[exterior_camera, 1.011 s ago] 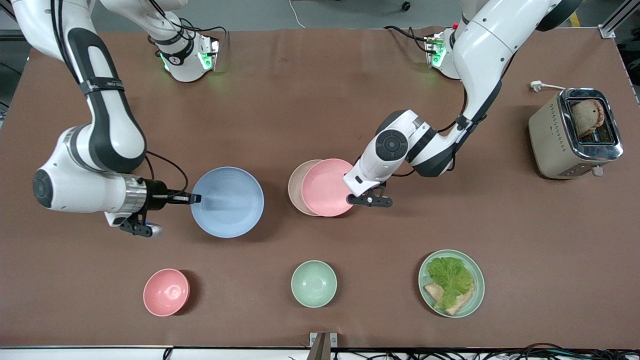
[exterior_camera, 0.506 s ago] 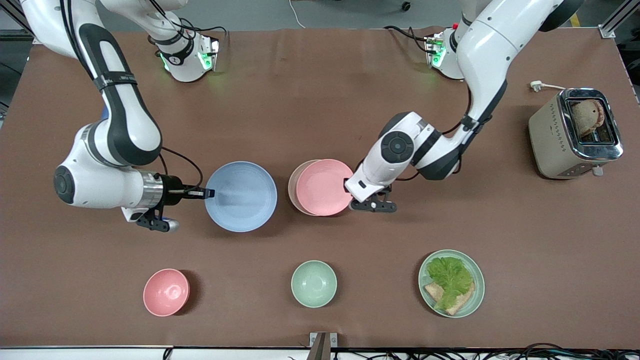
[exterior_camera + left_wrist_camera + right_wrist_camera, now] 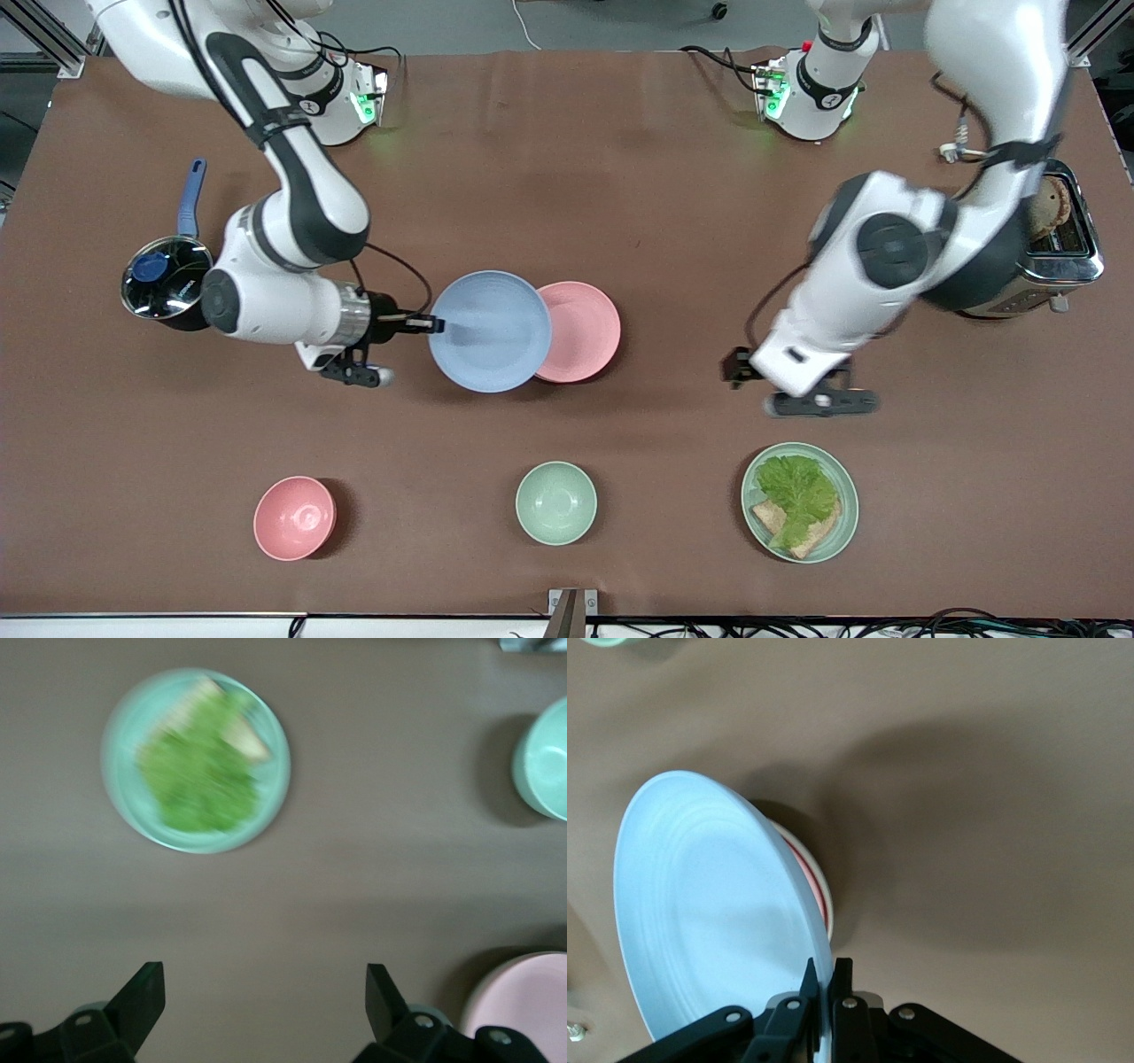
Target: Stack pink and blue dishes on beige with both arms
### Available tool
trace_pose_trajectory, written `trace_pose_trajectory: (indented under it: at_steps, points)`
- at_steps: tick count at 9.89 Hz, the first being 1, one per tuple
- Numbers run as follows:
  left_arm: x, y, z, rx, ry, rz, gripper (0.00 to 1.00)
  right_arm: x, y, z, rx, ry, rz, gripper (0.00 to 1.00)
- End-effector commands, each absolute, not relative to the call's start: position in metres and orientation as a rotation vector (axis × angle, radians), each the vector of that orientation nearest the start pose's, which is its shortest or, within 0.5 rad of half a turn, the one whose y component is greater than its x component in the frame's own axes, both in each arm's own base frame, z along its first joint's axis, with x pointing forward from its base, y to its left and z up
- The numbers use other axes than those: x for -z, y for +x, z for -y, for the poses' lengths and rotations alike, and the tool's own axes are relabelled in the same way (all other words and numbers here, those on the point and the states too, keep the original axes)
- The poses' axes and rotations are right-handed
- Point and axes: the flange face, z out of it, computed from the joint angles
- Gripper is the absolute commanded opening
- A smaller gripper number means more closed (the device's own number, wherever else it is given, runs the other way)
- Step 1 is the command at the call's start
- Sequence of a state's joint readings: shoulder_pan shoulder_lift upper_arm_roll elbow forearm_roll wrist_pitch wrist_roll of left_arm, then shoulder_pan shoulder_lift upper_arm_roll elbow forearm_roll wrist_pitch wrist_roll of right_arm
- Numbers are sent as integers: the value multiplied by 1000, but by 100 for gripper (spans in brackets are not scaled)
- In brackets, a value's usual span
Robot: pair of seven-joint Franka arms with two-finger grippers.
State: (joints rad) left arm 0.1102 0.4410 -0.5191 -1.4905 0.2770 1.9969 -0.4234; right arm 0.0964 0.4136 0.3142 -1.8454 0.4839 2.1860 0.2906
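I should release the blue plate from my right gripper squarely on top of the pink plate [image 3: 563, 328].
The light blue plate [image 3: 490, 330] hangs tilted in the air, its rim overlapping the pink plate [image 3: 585, 332]. My right gripper [image 3: 434, 324] is shut on the blue plate's rim [image 3: 700, 904], seen edge-on between the right gripper [image 3: 824, 979] fingers. The pink plate lies at mid-table, and the beige plate under it is hidden in the front view. My left gripper [image 3: 264, 992] is open and holds nothing. It hangs under the left wrist [image 3: 797, 363], over bare table between the pink plate [image 3: 523, 1010] and the lettuce plate.
A mint-green plate with lettuce and bread [image 3: 800, 502], a mint bowl [image 3: 555, 502] and a pink bowl [image 3: 294, 518] line the table's near edge. A black pan with a glass lid and a blue handle [image 3: 166, 275] stands beside the right arm. A toaster [image 3: 1054, 239] sits at the left arm's end.
The right arm carried the blue plate toward the pink plate until it overlaps it. The left gripper let go of the pink plate and swung away toward the lettuce plate.
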Motion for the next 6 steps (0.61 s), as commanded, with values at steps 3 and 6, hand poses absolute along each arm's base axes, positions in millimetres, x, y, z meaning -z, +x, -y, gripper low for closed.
trace_pose_trajectory:
  at_steps: [3,6]
  points:
    - [-539,636,128,171,-3041,-72,100,-272,532,-310,-167,-2646,-315,2]
    - [-603,597,110,129,-3041,-79,100,-246,526,-330,-124,-2637,-313,2]
